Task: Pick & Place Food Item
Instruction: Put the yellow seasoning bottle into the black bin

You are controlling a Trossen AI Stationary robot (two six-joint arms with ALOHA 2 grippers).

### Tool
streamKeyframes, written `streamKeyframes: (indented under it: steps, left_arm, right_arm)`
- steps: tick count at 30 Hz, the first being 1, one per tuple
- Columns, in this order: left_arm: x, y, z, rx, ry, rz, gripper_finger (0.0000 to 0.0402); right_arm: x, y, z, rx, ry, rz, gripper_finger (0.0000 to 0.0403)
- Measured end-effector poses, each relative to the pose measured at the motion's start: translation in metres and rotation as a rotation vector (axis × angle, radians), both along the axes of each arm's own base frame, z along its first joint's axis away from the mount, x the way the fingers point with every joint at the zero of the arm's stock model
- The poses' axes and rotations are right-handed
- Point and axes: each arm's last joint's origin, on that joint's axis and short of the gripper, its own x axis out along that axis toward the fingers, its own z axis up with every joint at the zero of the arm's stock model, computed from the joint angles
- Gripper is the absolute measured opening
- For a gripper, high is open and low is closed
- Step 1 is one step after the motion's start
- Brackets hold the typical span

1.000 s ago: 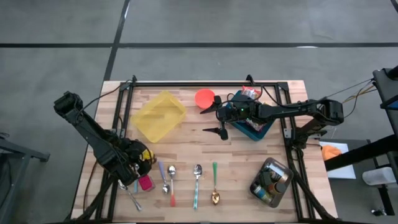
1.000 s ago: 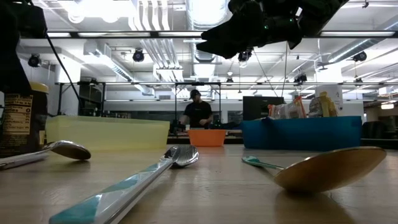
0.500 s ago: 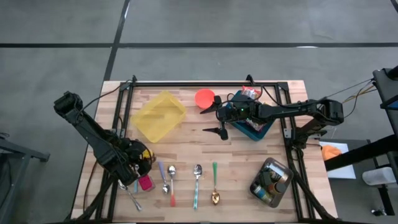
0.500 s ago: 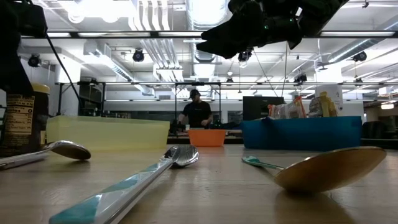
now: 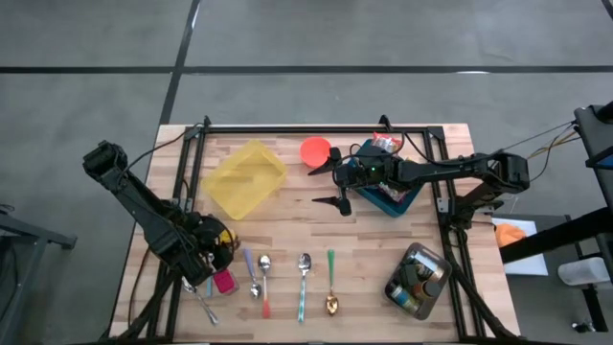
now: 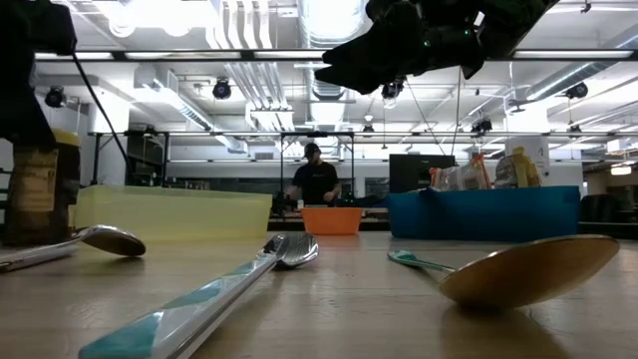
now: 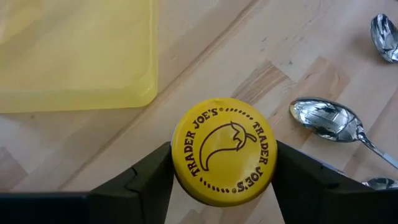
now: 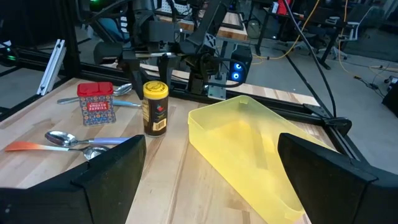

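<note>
Next, I let go of the spice jar with my left gripper on the wood (image 5: 307, 217) between the yellow container and the blue bin.
A spice jar with a yellow lid (image 7: 224, 149) and a dark label (image 8: 155, 109) stands upright on its base at the table's near left. My left gripper (image 5: 216, 243) is shut on it from above. Beyond it lies a shallow yellow container (image 5: 245, 177). Over the table's middle, my right gripper (image 5: 327, 182) hangs open and clear of the wood. Its fingers (image 8: 112, 168) frame the yellow container (image 8: 249, 146) and touch nothing. My left gripper pinches the jar's yellow lid by its rim (image 7: 177, 155), one finger (image 7: 146, 180) on each side. The fingers slant down from above. The jar stays upright with its base (image 8: 155, 132) on the table.
A red tin (image 5: 223, 282) and several spoons (image 5: 303, 278) lie along the near edge beside the jar. At the far side stand a red bowl (image 5: 314, 150) and a blue bin (image 5: 391, 188) of packaged food. A rectangular tub of items (image 5: 418, 281) sits near right.
In the low view the spice jar has shifted a little toward the table's right and its label no longer reads clearly. Both arms have kept their places.
</note>
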Motion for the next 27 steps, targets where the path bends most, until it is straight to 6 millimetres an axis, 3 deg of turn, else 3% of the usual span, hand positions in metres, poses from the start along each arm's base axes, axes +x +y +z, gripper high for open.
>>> streamKeyframes:
  steps: [6,11,20,27]
  left_arm:
    - [0.008,-0.001,0.021,0.068,-0.048,-0.044,0.0222]
    - [0.026,0.008,0.036,0.142,-0.092,-0.045,0.0222]
    - [0.085,0.054,0.048,0.154,-0.142,-0.134,0.0223]
    - [0.129,0.09,0.042,0.134,-0.199,-0.25,0.0223]
  right_arm:
    - [0.0,0.0,0.0,0.0,0.0,0.0,0.0363]
    - [0.0,0.0,0.0,0.0,0.0,0.0,0.0363]
    - [0.0,0.0,0.0,0.0,0.0,0.0,0.0363]
    - [0.0,0.0,-0.001,0.001,0.006,0.0,0.0363]
